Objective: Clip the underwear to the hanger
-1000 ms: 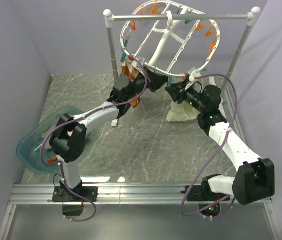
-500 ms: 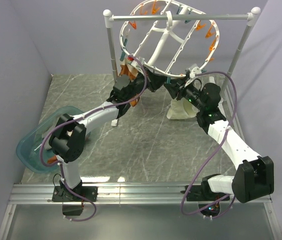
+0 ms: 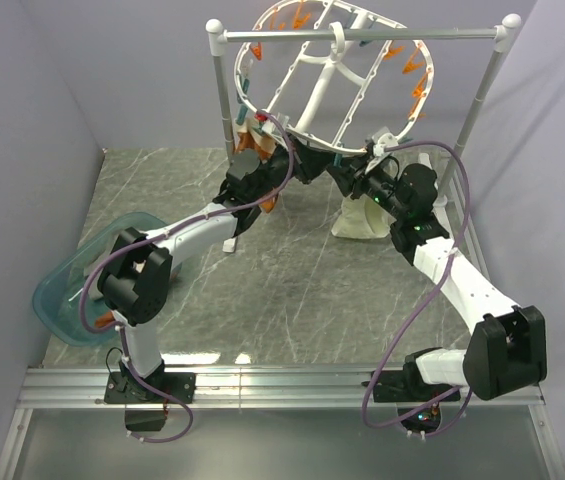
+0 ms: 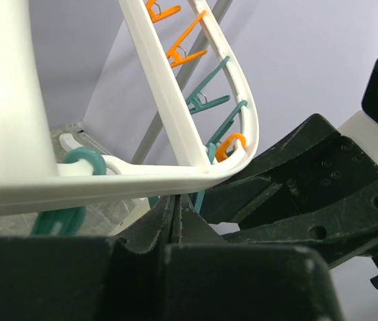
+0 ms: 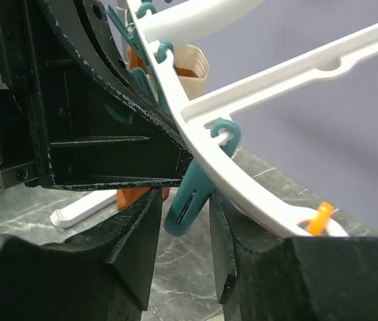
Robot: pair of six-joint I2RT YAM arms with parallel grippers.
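Observation:
The teal clip's handles poke out on both sides of the left gripper's shut fingers, so the robot should back off, open that gripper wide and close it around both handles (image 5: 187, 210).
The white oval hanger (image 3: 312, 108) hangs tilted from the rail, with orange and teal clips around its rim. My left gripper (image 3: 309, 166) is shut, its tips (image 4: 174, 200) pressed up under the hanger rim (image 4: 168, 100). Just to its right, my right gripper (image 3: 345, 180) reaches the same low rim (image 5: 242, 174). It stands open (image 5: 184, 202) around a hanging teal clip (image 5: 190, 190), with a gap on the left side. The pale cream underwear (image 3: 362, 222) hangs from the hanger below the right wrist, held by neither gripper.
The white rail stand (image 3: 362, 33) spans the back, its posts at left and right. An orange-brown garment (image 3: 254, 150) hangs by the left post. A teal basket (image 3: 62, 300) sits at the table's left edge. Grey walls close in both sides.
My right gripper has risen and shifted left to the hanger's lower rim. The hanger has swung slightly left. The left gripper stays shut at the rim.

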